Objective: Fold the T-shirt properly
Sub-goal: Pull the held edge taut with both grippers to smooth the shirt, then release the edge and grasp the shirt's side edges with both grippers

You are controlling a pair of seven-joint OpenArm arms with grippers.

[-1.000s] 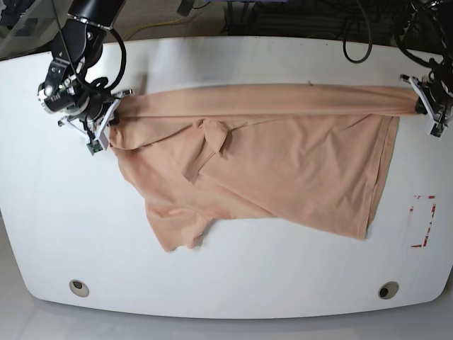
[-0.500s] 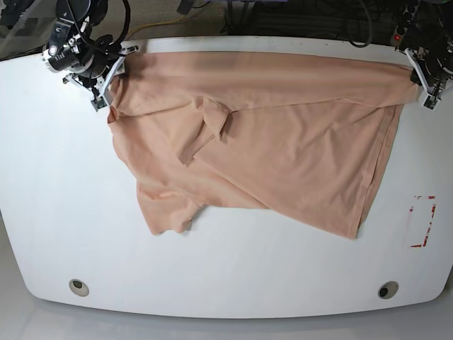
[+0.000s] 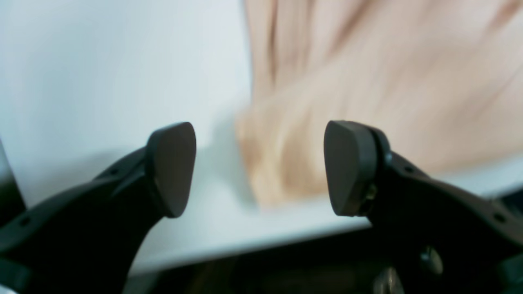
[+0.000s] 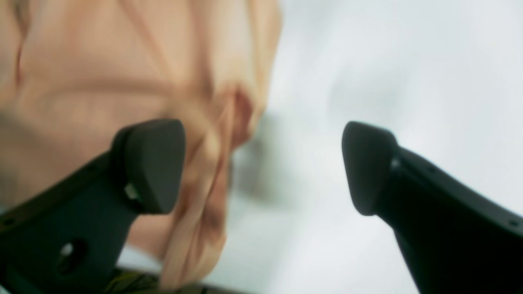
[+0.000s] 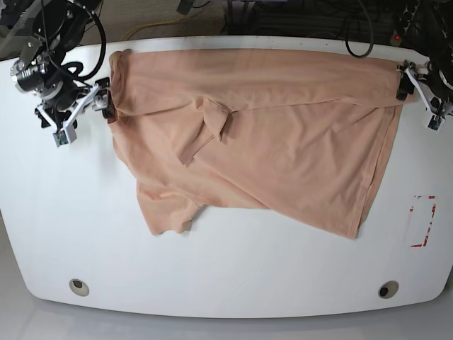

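Observation:
I will grip the side edge (image 5: 371,183) of the T-shirt with my left gripper, about midway between its far and near corners, facing the red-marked rectangle.
The peach T-shirt (image 5: 262,142) lies spread on the white table (image 5: 248,276), its long edge along the far side and a folded sleeve near its middle. My left gripper (image 5: 405,82) is open at the shirt's far right corner. In the left wrist view the gripper (image 3: 259,167) holds nothing, and the shirt's corner (image 3: 367,81) lies on the table beyond the fingers. My right gripper (image 5: 106,103) is open at the shirt's far left corner. In the right wrist view the gripper (image 4: 263,165) is empty, with bunched fabric (image 4: 102,61) behind its left finger.
A red-marked rectangle (image 5: 422,221) is on the table at the right. Two round holes (image 5: 79,287) (image 5: 387,290) sit near the front edge. Cables run behind the table's far edge.
Both grippers carried the shirt's upper edge to the table's far side, then opened and let it go. They have drawn back outward from the corners.

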